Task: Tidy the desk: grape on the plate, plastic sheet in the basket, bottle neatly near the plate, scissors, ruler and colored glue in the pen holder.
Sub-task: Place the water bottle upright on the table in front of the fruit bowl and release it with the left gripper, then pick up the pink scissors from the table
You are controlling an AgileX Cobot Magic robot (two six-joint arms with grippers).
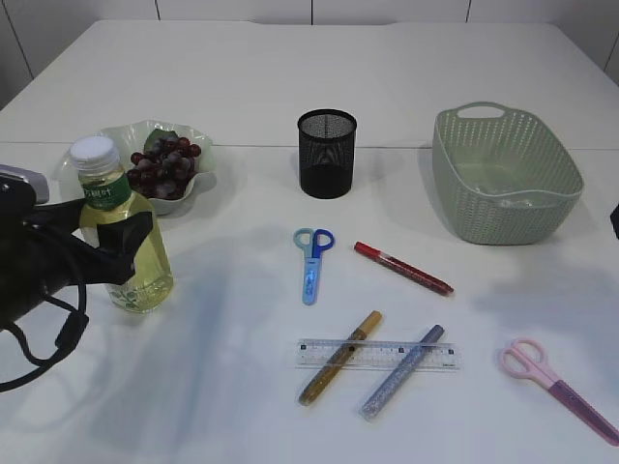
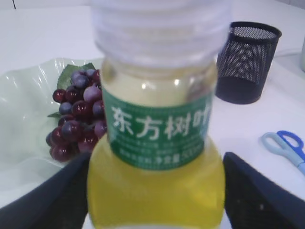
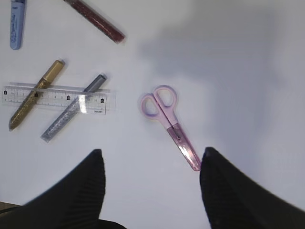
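Note:
My right gripper will move to the pink scissors next and close on the base of the scissors' handles (image 1: 545, 376) (image 3: 168, 121), between the finger loops and the blades.
My left gripper (image 1: 124, 244) is shut on the bottle (image 1: 147, 266) of yellow drink with a white cap and green label, which is upright just in front of the plate (image 1: 116, 137). In the left wrist view the bottle (image 2: 157, 143) fills the space between the fingers (image 2: 156, 191). Purple grapes (image 1: 164, 164) lie on the plate. My right gripper (image 3: 150, 162) is open above the table, the pink scissors (image 3: 169, 124) just ahead of it. Blue scissors (image 1: 312, 256), a red glue (image 1: 401, 268), a gold glue (image 1: 340, 356), a silver glue (image 1: 403, 371) and a clear ruler (image 1: 437, 356) lie mid-table. I cannot make out the plastic sheet.
The black mesh pen holder (image 1: 327, 153) stands at the centre back. The green woven basket (image 1: 571, 184) stands at the back right. The ruler lies across the gold and silver glues. The pink scissors (image 1: 556, 387) lie at the front right.

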